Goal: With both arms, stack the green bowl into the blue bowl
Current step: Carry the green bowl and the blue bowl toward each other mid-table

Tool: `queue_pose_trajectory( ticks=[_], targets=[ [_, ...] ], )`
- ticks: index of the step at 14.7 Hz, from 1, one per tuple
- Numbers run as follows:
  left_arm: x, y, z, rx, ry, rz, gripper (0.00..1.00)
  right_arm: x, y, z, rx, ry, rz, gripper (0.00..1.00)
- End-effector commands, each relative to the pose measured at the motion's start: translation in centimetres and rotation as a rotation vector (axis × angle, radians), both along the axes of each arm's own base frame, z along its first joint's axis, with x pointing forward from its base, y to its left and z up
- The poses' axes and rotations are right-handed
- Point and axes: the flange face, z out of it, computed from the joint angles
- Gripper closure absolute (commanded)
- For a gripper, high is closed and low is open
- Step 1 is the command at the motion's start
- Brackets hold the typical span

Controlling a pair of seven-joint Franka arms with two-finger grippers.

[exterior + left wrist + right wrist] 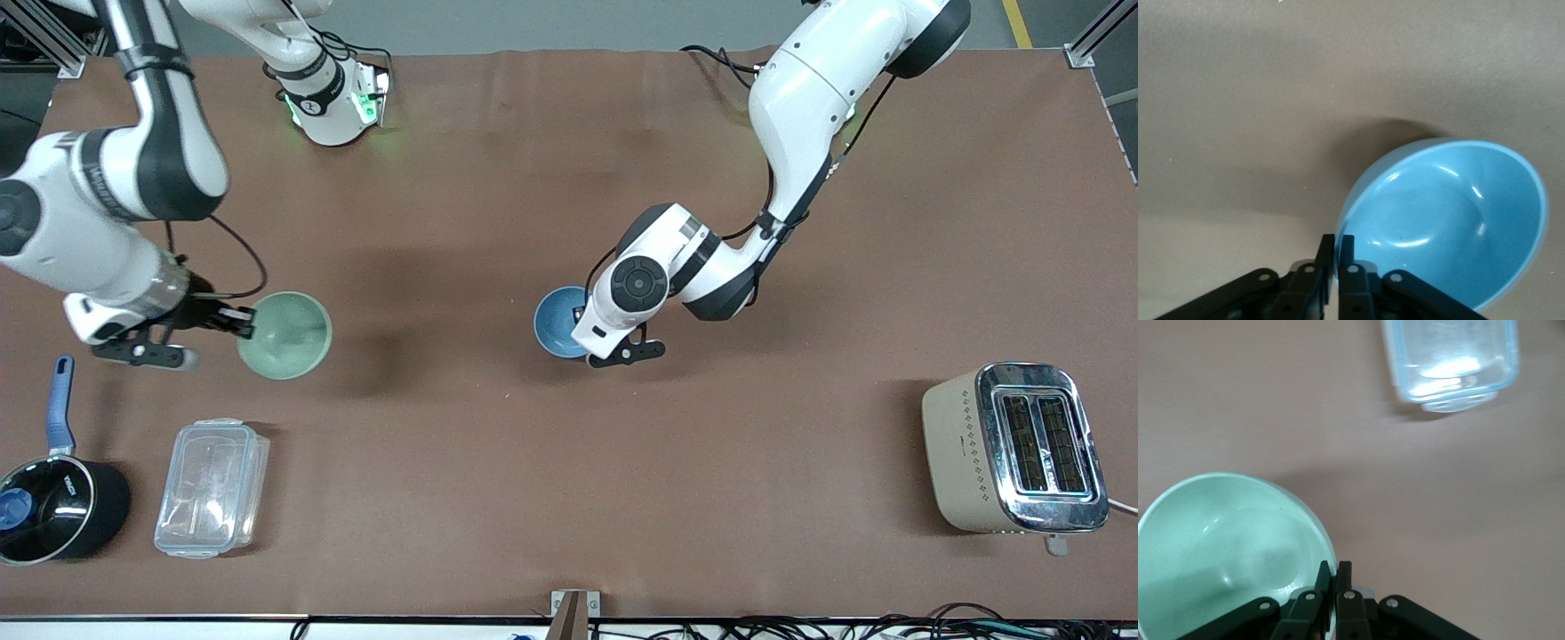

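Next, I open my right gripper to let go of the green bowl inside the blue bowl [575,322] near the middle of the table.
The pale green bowl [286,336] hangs tilted over the table toward the right arm's end. My right gripper [244,321] is shut on its rim. The right wrist view shows that gripper [1334,572] pinching the green bowl's [1225,553] rim. The blue bowl [553,320] is near the table's middle, partly hidden under the left arm's hand. In the left wrist view my left gripper [1337,243] is shut on the blue bowl's [1451,220] rim, and the bowl is tilted with its shadow on the table. The two bowls are well apart.
A clear plastic container [212,487] and a black saucepan with a blue handle [53,507] sit nearer the front camera than the green bowl. The container also shows in the right wrist view [1451,360]. A beige toaster [1013,449] stands toward the left arm's end.
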Motion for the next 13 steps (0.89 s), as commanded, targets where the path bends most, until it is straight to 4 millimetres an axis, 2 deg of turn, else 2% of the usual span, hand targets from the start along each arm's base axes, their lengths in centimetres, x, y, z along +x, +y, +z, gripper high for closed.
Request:
queue_pose_trajectory(
  ticks=[1, 2, 3, 4, 5, 7, 9, 11, 12, 13],
  targets=[
    [1.7, 0.5, 3.3, -0.008, -0.062, 0.001, 0.00, 0.3, 6.5, 1.5, 0.021, -0.014, -0.053, 1.00],
    [2.2, 0.9, 5.1, -0.010, -0.087, 0.006, 0.00, 0.4, 9.7, 1.2, 0.023, -0.012, -0.080, 1.00],
    [3.3, 2.1, 6.8, 0.006, -0.131, 0.010, 0.00, 0.4, 12.4, 1.1, 0.025, -0.016, -0.095, 1.00],
    [4.0, 3.0, 9.1, 0.038, -0.197, -0.009, 0.00, 0.2, 15.3, 0.7, 0.025, -0.013, -0.108, 1.00],
    [4.8, 4.8, 11.8, 0.098, -0.251, -0.027, 0.00, 0.0, 17.7, 0.3, 0.027, -0.016, -0.126, 1.00],
    [7.2, 9.9, 15.5, 0.164, -0.280, -0.011, 0.00, -1.1, 23.3, -1.7, 0.031, -0.033, -0.173, 1.00],
    [9.4, 13.8, 19.6, 0.159, -0.306, -0.042, 0.00, -2.5, 28.1, -4.7, 0.044, -0.054, -0.219, 1.00],
    [10.4, 17.8, 22.6, 0.164, -0.311, -0.123, 0.00, -4.2, 32.0, -7.7, 0.043, -0.052, -0.223, 1.00],
    [10.8, 20.0, 24.5, 0.167, -0.322, -0.148, 0.00, -5.3, 34.2, -9.1, 0.040, -0.049, -0.233, 1.00],
    [10.8, 22.3, 26.8, 0.173, -0.335, -0.171, 0.00, -5.6, 35.4, -9.9, 0.034, -0.051, -0.242, 1.00]
  ],
)
